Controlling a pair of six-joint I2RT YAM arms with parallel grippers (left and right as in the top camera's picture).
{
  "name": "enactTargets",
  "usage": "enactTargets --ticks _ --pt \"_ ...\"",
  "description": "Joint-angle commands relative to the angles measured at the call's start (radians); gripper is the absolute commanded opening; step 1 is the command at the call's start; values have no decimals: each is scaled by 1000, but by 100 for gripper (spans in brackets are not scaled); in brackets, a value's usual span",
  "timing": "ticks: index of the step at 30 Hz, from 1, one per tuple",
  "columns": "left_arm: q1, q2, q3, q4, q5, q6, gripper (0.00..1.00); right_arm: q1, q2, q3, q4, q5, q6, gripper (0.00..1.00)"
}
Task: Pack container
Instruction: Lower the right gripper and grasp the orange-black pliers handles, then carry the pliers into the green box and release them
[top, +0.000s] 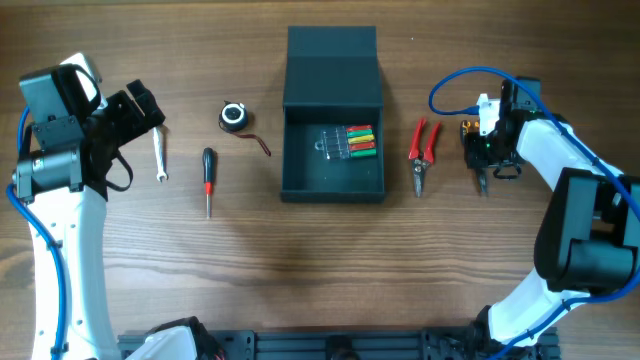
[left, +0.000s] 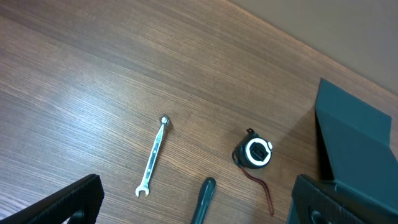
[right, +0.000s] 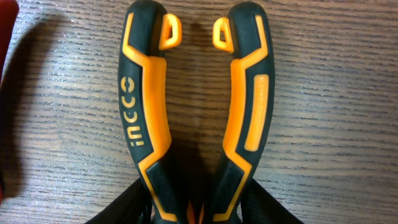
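Observation:
I will let go of the black-and-orange pliers with my right gripper inside the dark teal container (top: 335, 183), along its near side.
The dark teal container (top: 333, 186) stands open at the table's centre, its lid (top: 332, 62) folded back. Inside lies a clear case of coloured bits (top: 352, 142). My right gripper (top: 488, 160) is low over the black-and-orange pliers (right: 143, 124), right of the container; its fingers (right: 193, 214) press both handles near the pivot, with the pliers lying on the table. My left gripper (top: 148, 108) is open and empty above the far left of the table; in the left wrist view its fingers (left: 199, 190) frame the wrench and screwdriver.
Left of the container lie a small wrench (top: 160, 158), a red-and-black screwdriver (top: 208, 180) and a round tape measure (top: 234, 116) with a red cord. Red-handled cutters (top: 423, 152) lie between the container and my right gripper.

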Motion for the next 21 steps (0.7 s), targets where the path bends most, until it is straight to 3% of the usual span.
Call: enactTargets --ticks 1,9,16,18,21 --pt "5 5 24 0 -10 16 100 8 50 37 -42 3 24 38" --pt "5 5 24 0 -10 16 100 8 35 172 -125 3 29 36" --pt "5 5 24 0 -10 16 100 15 -39 265 -176 2 30 17" --pt "5 5 24 0 -10 16 100 41 -96 281 -197 3 24 7" --pt "5 5 24 0 -10 16 100 112 -209 282 -188 3 -4 4"
